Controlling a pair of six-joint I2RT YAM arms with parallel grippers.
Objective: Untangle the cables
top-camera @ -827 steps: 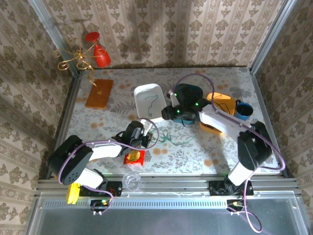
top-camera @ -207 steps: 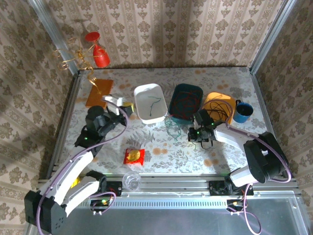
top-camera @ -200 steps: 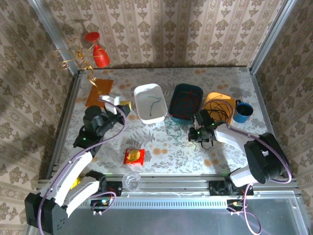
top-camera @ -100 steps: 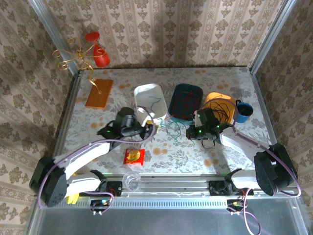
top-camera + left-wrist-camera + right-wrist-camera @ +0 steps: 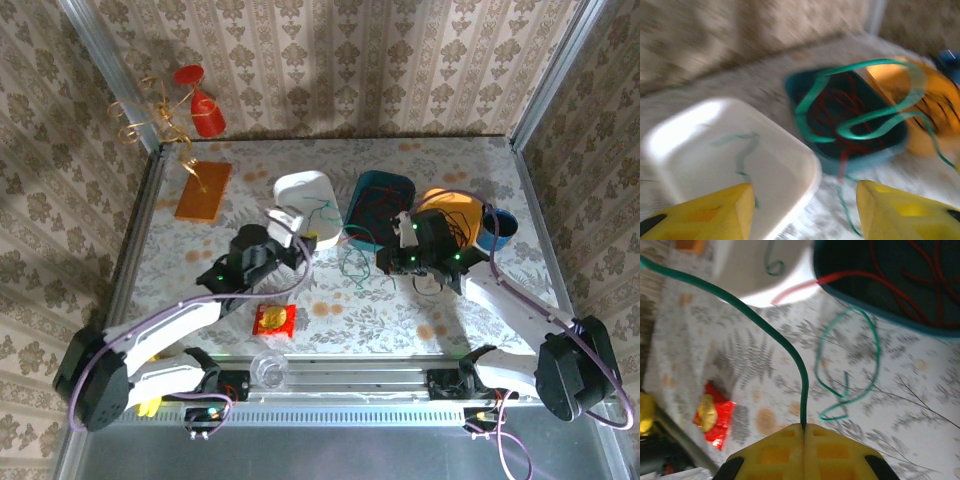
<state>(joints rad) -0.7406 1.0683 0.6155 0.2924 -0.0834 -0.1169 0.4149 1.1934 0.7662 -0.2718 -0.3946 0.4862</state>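
Note:
I will use my right gripper to let go of the dark green cable inside the white tray (image 5: 302,206), beside the green cable piece.
My right gripper (image 5: 804,429) is shut on a dark green cable (image 5: 788,347) that arcs up and away to the left above the table. A lighter green cable (image 5: 860,365) lies looped on the table below it, and the same cable (image 5: 352,264) sits in front of the teal bin (image 5: 378,192). Red cable (image 5: 839,111) lies coiled in the teal bin (image 5: 875,152), one end over its rim. Black cables (image 5: 936,111) rest on the orange plate (image 5: 914,95). My left gripper (image 5: 802,210) is open at the near corner of the white tray (image 5: 790,165), which holds a green cable piece (image 5: 742,152).
A red snack packet (image 5: 273,319) lies near the front edge, a clear cup (image 5: 268,368) by the rail. A blue cup (image 5: 497,226) stands right of the orange plate (image 5: 448,200). A brown board (image 5: 203,190) lies at the back left, below a red glass (image 5: 205,112) on the wall.
My left arm has swung right from the table's left side to the white tray, and its jaws have opened. My right gripper has lifted, still pinching the green cable.

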